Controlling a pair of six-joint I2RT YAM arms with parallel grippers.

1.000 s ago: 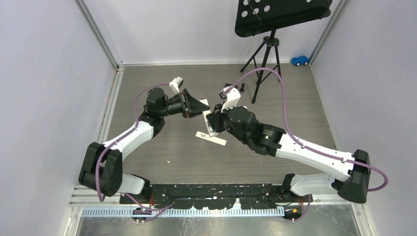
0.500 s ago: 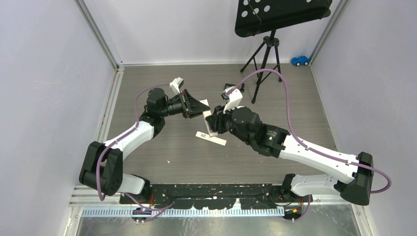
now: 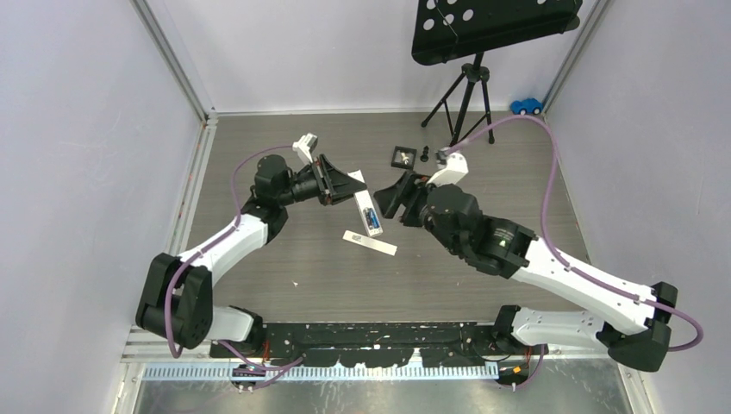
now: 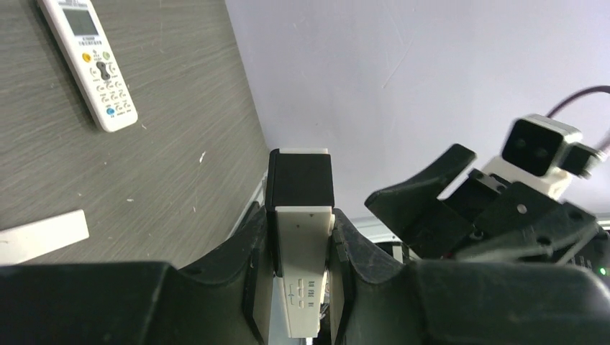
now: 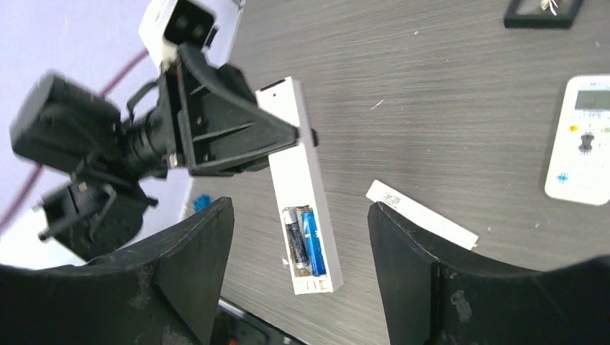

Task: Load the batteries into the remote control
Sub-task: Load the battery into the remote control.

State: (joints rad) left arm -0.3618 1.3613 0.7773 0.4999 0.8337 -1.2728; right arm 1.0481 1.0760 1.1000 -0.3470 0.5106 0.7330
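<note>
I will pinch the remote control point(image 5: 321, 223) with my right gripper and press the dark battery, which sits shallow in the remote control's bay, down into place before I get the cover.
My left gripper point(image 3: 352, 191) point(image 4: 302, 230) is shut on one end of the slim white remote control point(image 3: 367, 212) point(image 4: 303, 237) point(image 5: 298, 180) and holds it above the table. Its battery bay faces up with the cover off. Two batteries lie side by side in the bay, a dark one point(image 5: 293, 241) and a blue one point(image 5: 311, 242) point(image 3: 371, 221). My right gripper point(image 3: 398, 197) point(image 5: 298, 280) stands open just right of the remote, its fingers point(image 5: 194, 273) apart from it, with nothing between them.
The white battery cover point(image 3: 371, 242) point(image 5: 421, 223) point(image 4: 39, 236) lies on the table under the remote. A second white remote with buttons point(image 4: 90, 61) point(image 5: 583, 140) and a small black square tray point(image 3: 403, 156) lie nearby. A tripod point(image 3: 461, 95) and blue toy car point(image 3: 526, 105) stand at the back.
My right gripper has opened wide and drawn back to the right, away from the remote's battery bay. The left gripper has kept the remote where it was.
</note>
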